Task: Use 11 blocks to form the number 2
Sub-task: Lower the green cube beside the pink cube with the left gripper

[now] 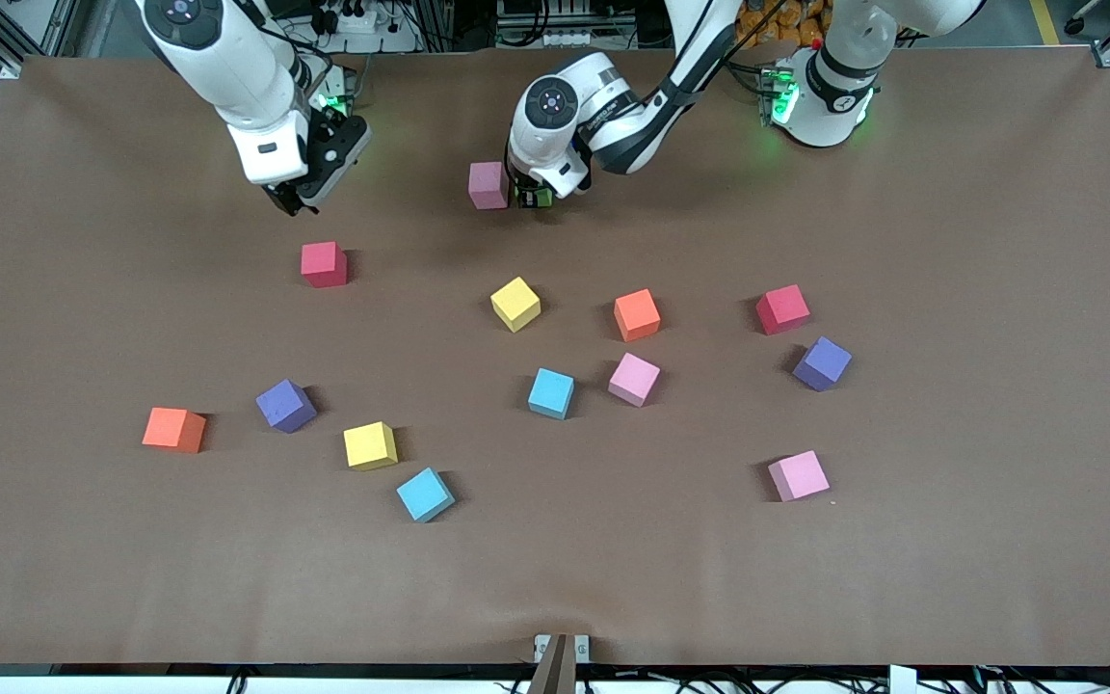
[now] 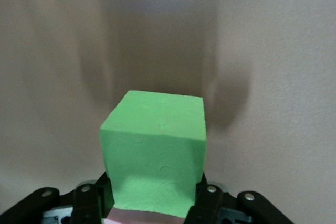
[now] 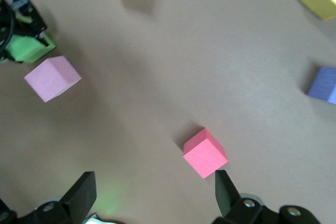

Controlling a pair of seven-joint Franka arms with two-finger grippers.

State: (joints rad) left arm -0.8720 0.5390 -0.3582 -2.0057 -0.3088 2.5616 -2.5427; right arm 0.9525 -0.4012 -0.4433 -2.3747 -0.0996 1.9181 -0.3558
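Note:
My left gripper has the green block. It will let go of it on the table, snug (image 1: 523, 200) (image 2: 150, 179) against the pink block near the robots' bases.
My left gripper (image 1: 534, 198) is shut on a green block (image 2: 155, 150), held low at the table right beside a pink block (image 1: 488, 185) near the robots' bases. In the right wrist view the green block (image 3: 29, 48) and that pink block (image 3: 52, 78) show side by side. My right gripper (image 1: 290, 202) hangs open and empty (image 3: 152, 198) well above the table, close to a red cube (image 1: 324, 264). The other blocks lie scattered and apart; no number 2 is in view.
Mid-table lie a yellow (image 1: 515, 304), orange (image 1: 637, 314), pink (image 1: 633, 379) and light blue block (image 1: 551, 393). A red (image 1: 782, 309), purple (image 1: 822, 363) and pink cube (image 1: 798, 475) sit toward the left arm's end. Orange (image 1: 173, 429), purple (image 1: 285, 405), yellow (image 1: 370, 445) and light blue (image 1: 425, 494) sit nearer the camera.

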